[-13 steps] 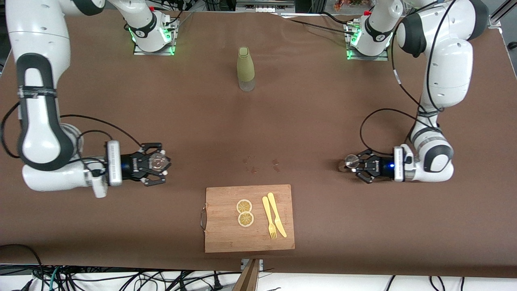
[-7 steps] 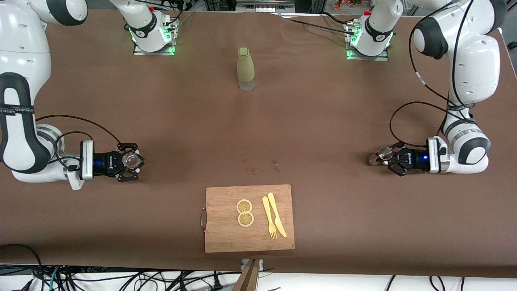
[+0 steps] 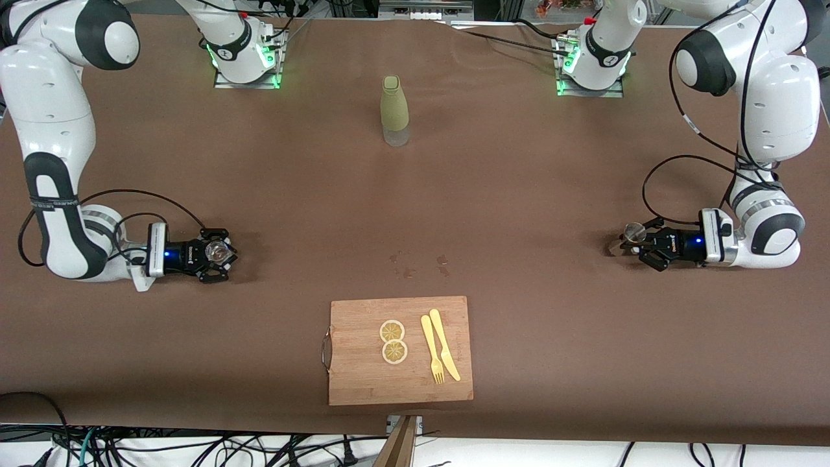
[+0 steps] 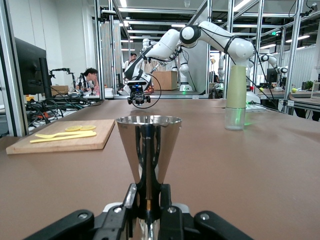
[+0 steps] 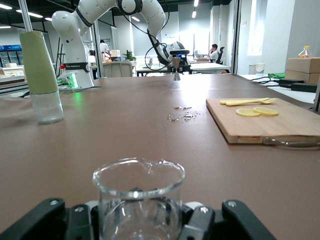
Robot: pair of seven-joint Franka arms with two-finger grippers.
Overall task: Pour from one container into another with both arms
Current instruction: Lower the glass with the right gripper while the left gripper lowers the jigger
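Observation:
My left gripper needs to let go of the silvery jigger on the bare brown table [image 3: 622, 238], lower down and a little back toward my base, away from the cutting board.
The small clear glass cup [image 3: 216, 250] stands upright in my right gripper [image 3: 222, 251], low over the table toward the right arm's end. In the right wrist view the cup [image 5: 138, 200] fills the space between the fingers, which are shut on it. The silvery hourglass jigger [image 3: 634, 230] is in my left gripper [image 3: 634, 241], low over the table toward the left arm's end. The left wrist view shows the jigger [image 4: 148, 145] upright, mouth up, with the fingers shut on its narrow waist. The two containers are far apart.
A tall olive-green bottle [image 3: 394, 110] stands mid-table near the bases. A wooden cutting board [image 3: 363, 370] lies near the front edge with two lemon slices [image 3: 393, 340] and a yellow fork and knife [image 3: 439, 353]. Wet spots [image 3: 415, 266] lie just above the board.
Both arms have drawn apart toward their own ends of the table, each carrying its container. The cup and the jigger also sit lower than before.

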